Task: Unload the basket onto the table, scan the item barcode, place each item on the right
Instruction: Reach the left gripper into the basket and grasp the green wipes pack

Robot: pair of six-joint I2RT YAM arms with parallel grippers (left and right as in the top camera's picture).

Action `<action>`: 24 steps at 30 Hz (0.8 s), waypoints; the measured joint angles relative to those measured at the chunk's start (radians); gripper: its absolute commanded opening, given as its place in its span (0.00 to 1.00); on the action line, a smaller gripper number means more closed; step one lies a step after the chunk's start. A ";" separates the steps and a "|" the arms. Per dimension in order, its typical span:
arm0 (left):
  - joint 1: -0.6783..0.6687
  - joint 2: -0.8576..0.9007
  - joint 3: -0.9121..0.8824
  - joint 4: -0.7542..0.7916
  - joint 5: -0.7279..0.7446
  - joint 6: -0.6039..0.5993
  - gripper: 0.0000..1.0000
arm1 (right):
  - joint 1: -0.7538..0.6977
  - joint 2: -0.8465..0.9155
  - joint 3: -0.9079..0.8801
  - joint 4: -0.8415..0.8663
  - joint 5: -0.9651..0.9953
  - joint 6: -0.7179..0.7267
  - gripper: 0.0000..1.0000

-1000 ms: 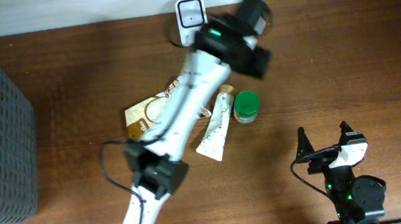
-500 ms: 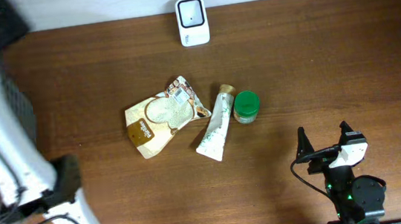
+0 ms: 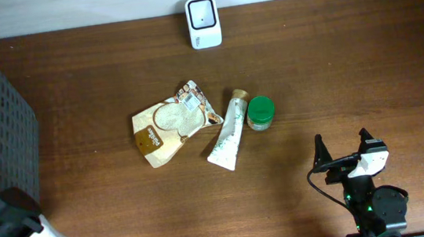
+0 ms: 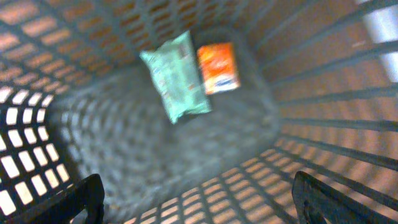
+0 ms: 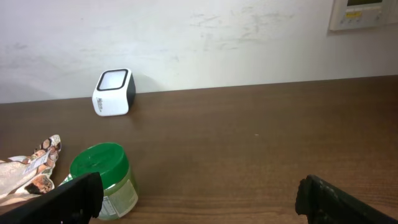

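My left gripper is to close across the middle of the green packet point(image 4: 181, 91), beside the orange packet in the grey basket.
The white barcode scanner point(image 3: 202, 12) stands at the table's back edge, also in the right wrist view point(image 5: 114, 92). On the table lie a brown pouch point(image 3: 171, 123), a white tube point(image 3: 228, 134) and a green-lidded jar point(image 3: 260, 112). My left gripper point(image 4: 202, 202) is open and empty, looking down into the grey basket point(image 4: 323, 112) at a green packet point(image 4: 176, 78) and an orange packet point(image 4: 217, 67) on its floor. My right gripper point(image 3: 345, 148) rests open and empty at the front right, with the jar point(image 5: 102, 177) near its left finger.
The mesh basket point(image 3: 8, 132) fills the table's left edge. Part of my left arm point(image 3: 2, 223) shows at the bottom left of the overhead view. The pouch's corner point(image 5: 25, 174) shows at the left of the right wrist view.
My left arm swung from beside the scanner across to the left and over the basket, and has mostly left the overhead view. The right arm has stayed still.
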 measured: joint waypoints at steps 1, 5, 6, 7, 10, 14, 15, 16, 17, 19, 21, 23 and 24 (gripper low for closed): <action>0.011 0.000 -0.045 0.015 0.000 0.000 0.94 | 0.000 0.000 0.000 0.000 0.000 0.000 0.98; 0.046 0.000 -0.220 0.106 0.000 0.000 0.94 | 0.000 0.000 0.000 0.000 0.000 0.000 0.98; 0.052 0.000 -0.266 0.129 0.000 0.000 0.94 | 0.000 0.000 0.000 0.000 0.000 0.000 0.98; 0.058 0.000 -0.326 0.160 0.001 -0.001 0.94 | 0.000 0.000 0.000 0.000 0.000 0.000 0.98; 0.065 0.000 -0.446 0.241 0.001 0.001 0.94 | 0.000 0.000 0.000 0.000 0.000 0.000 0.98; 0.068 0.000 -0.607 0.412 0.001 0.012 0.95 | 0.000 0.000 0.000 0.000 0.000 0.000 0.98; 0.068 0.000 -0.631 0.450 0.000 0.013 0.95 | 0.000 0.000 0.000 0.000 0.000 0.000 0.98; 0.068 0.000 -0.647 0.477 0.000 0.016 0.95 | 0.000 0.000 0.000 0.000 0.000 0.000 0.98; 0.068 0.000 -0.667 0.514 0.000 0.020 0.95 | 0.000 0.000 0.000 0.000 0.000 0.000 0.98; 0.068 0.000 -0.689 0.555 0.000 0.024 0.94 | 0.000 0.000 0.000 0.000 0.000 0.000 0.98; 0.068 0.000 -0.708 0.588 0.000 0.027 0.93 | 0.000 0.000 0.000 0.000 0.000 0.000 0.98; 0.068 0.000 -0.728 0.608 0.000 0.028 0.93 | 0.000 0.000 0.000 0.000 0.000 0.000 0.98; 0.068 0.000 -0.741 0.623 0.000 0.028 0.93 | 0.000 0.000 0.000 0.000 0.000 0.000 0.98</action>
